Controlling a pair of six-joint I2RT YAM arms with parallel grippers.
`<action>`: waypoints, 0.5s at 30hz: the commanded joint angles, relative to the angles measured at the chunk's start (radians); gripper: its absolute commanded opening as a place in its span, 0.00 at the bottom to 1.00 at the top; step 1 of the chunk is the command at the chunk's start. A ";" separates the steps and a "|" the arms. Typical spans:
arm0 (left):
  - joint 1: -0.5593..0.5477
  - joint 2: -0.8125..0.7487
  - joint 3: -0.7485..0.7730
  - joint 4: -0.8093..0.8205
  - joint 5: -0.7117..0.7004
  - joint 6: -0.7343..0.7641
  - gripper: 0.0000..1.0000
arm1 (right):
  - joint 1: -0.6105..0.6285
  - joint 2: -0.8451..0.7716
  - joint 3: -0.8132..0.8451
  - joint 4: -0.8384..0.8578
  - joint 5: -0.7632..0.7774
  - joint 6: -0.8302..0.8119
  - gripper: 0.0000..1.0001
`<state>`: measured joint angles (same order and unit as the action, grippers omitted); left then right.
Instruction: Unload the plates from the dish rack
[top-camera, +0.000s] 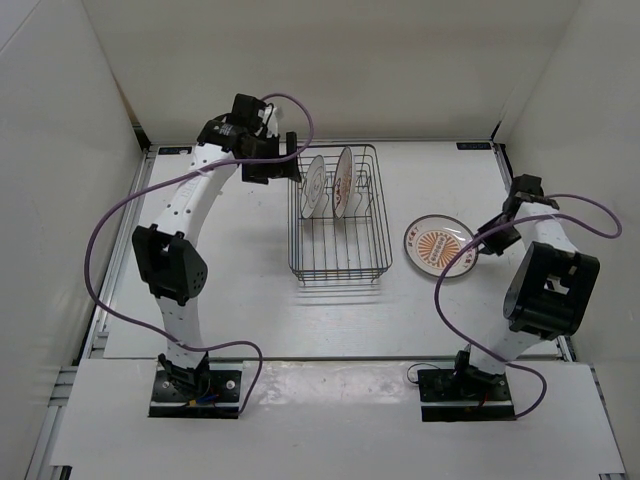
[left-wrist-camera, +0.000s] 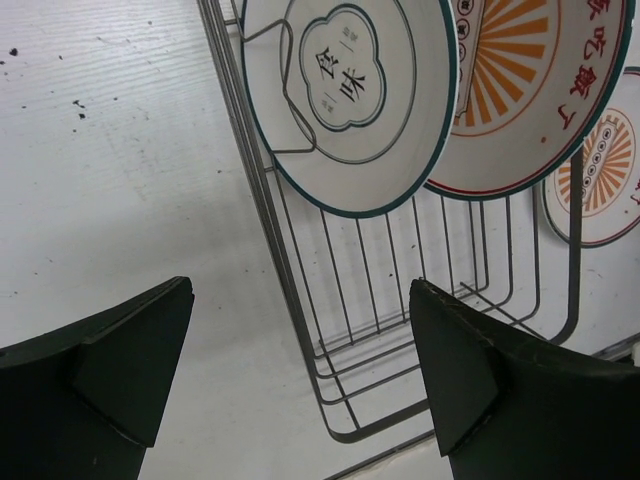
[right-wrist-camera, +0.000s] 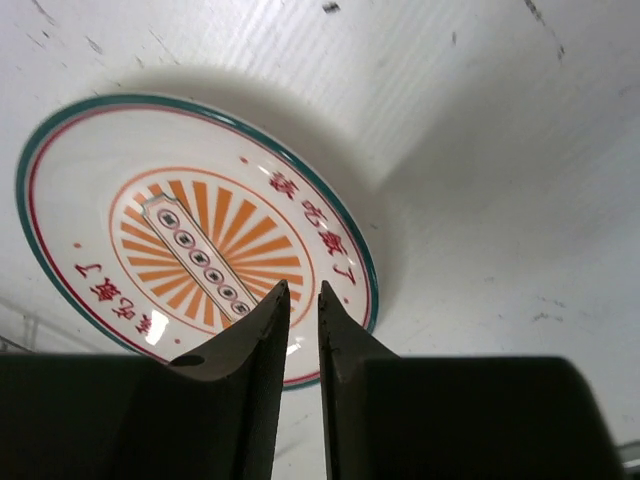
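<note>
My left gripper will move next to the top rim of the grey-ringed plate (top-camera: 321, 161) (left-wrist-camera: 456, 75), beside the orange-patterned plate, and close there.
The dark wire dish rack (top-camera: 340, 262) stands mid-table. Two plates stand upright in its far slots: a grey-ringed plate (top-camera: 314, 186) and an orange-patterned plate (top-camera: 343, 180). My left gripper (top-camera: 288, 163) hovers at the rack's far left corner, open and empty. In the left wrist view its jaws (left-wrist-camera: 300, 290) frame the rack's wire (left-wrist-camera: 300, 260), with the grey-ringed plate (left-wrist-camera: 350, 90) and the orange plate (left-wrist-camera: 540, 100) ahead. The third plate (top-camera: 439, 245) lies flat on the table right of the rack. My right gripper (top-camera: 480, 240) is shut and empty just over its right rim (right-wrist-camera: 200, 230).
White enclosure walls close in the table (top-camera: 250, 290) on the left, back and right. Purple cables (top-camera: 100, 240) loop off both arms. The right arm's elbow (top-camera: 550, 285) sits near the right wall.
</note>
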<state>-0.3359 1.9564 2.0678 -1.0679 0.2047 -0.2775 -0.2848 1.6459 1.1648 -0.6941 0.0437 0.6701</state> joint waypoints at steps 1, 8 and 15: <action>0.005 -0.016 -0.006 0.045 -0.033 0.029 1.00 | 0.003 -0.055 0.019 -0.113 -0.004 0.022 0.21; 0.020 0.061 0.087 0.075 -0.016 -0.035 1.00 | 0.009 -0.174 0.209 -0.350 -0.082 0.051 0.07; -0.021 0.060 0.137 0.112 -0.131 0.066 1.00 | 0.013 -0.374 0.272 -0.582 -0.173 -0.007 0.00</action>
<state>-0.3340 2.0766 2.1830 -1.0012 0.1539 -0.2646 -0.2745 1.3357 1.3872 -1.0866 -0.0811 0.6914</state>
